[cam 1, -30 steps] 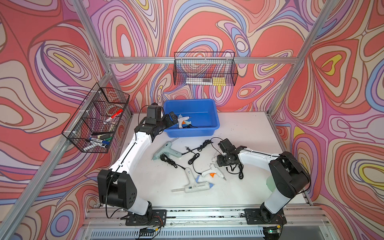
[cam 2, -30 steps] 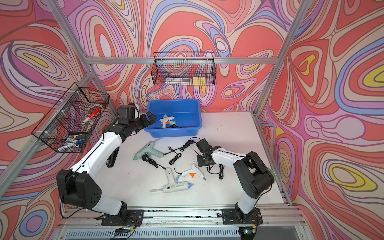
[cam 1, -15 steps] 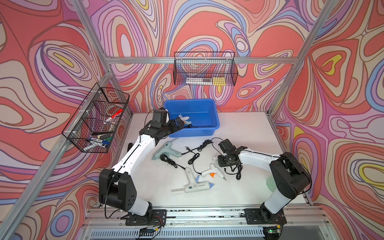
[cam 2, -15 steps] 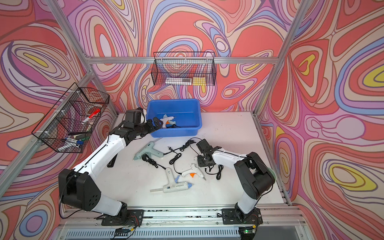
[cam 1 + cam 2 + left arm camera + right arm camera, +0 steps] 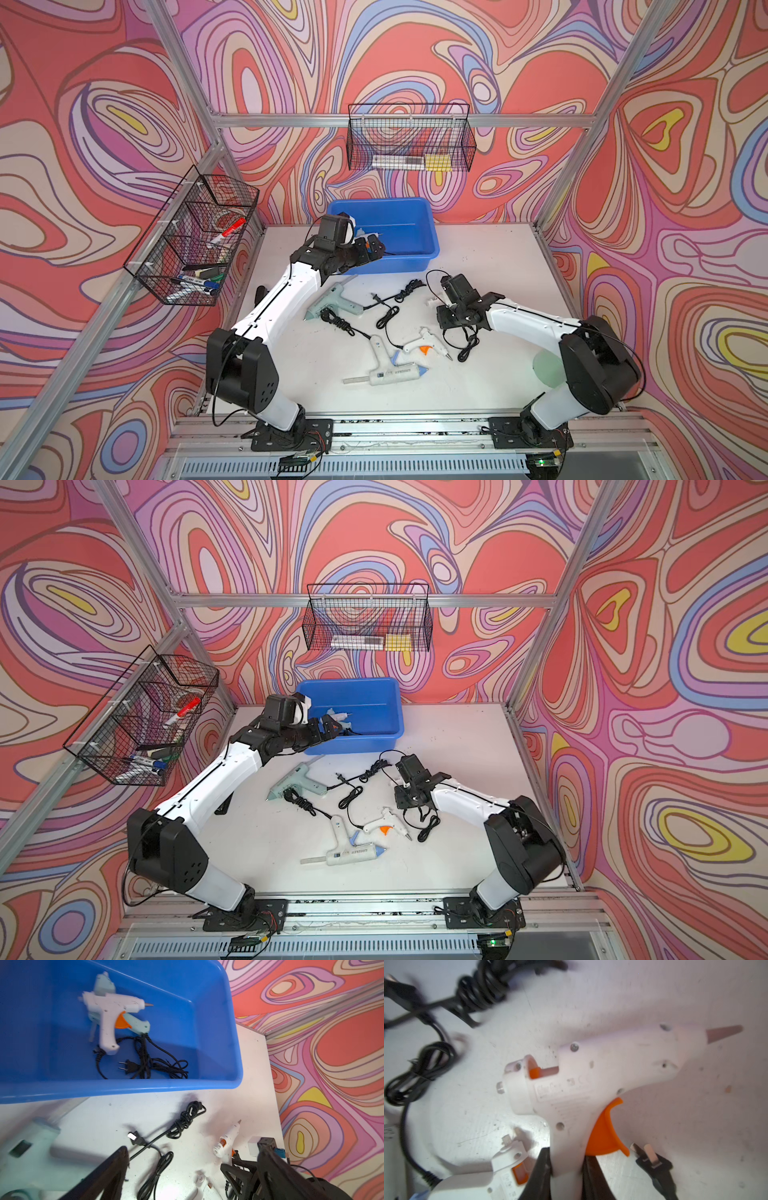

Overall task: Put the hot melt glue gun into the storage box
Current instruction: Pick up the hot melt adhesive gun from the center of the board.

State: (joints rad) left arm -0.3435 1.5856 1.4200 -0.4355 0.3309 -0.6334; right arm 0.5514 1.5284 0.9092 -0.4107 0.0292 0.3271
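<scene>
My left gripper should go to the back end (image 5: 432,303) (image 5: 219,1150) of the white glue gun in my right gripper and grip it there.
My right gripper (image 5: 566,1169) is shut on the handle of a white hot melt glue gun (image 5: 602,1076) with an orange trigger, low over the table right of centre (image 5: 451,316). The blue storage box (image 5: 415,208) stands at the back of the table. Inside it a white gun (image 5: 112,1014) lies on a teal one, with their black cords. My left gripper (image 5: 370,249) hangs open and holds nothing over the box's near left corner (image 5: 191,1167). On the table lie a teal gun (image 5: 332,301), a second white gun with an orange trigger (image 5: 422,347) and a white and blue gun (image 5: 386,370).
Black cords and plugs (image 5: 390,303) sprawl between the guns. One plug (image 5: 652,1161) lies beside the held gun. Wire baskets hang on the left wall (image 5: 195,237) and the back wall (image 5: 411,141). A pale green cup (image 5: 546,368) stands by the right arm's base.
The right gripper's jaws have closed on the white gun's handle. The left arm has swung from the box's left end toward its near corner.
</scene>
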